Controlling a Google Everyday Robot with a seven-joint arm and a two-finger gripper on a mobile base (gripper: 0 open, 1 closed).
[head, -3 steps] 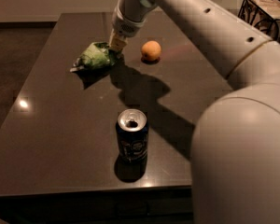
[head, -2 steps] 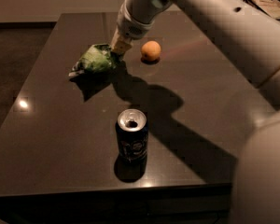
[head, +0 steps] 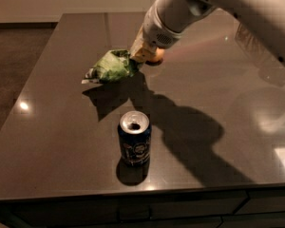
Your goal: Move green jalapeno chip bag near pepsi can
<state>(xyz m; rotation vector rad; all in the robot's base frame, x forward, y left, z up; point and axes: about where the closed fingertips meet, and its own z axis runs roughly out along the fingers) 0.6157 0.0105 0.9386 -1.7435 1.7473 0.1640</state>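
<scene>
My gripper has the green jalapeno chip bag. It will let go of it on the table (head: 142, 97) just behind the pepsi can.
The green jalapeno chip bag (head: 111, 66), crinkled light-green foil, hangs a little above the dark table, with its shadow on the surface below it. My gripper (head: 138, 56) is at the bag's right end and is shut on it. The arm comes in from the upper right. The pepsi can (head: 134, 138), dark blue with a silver opened top, stands upright near the table's front edge. It is in front of the bag and slightly to its right, about a can's height away.
A round orange fruit (head: 157, 59) lies just behind the gripper, mostly hidden by it. The dark table (head: 52, 127) has its left edge and front edge in view, with the floor to the left. The arm's shadow falls right of the can.
The gripper has lifted the bag off the table and carried it a little right and toward the front, closer to the can. The orange is now mostly hidden behind the gripper.
</scene>
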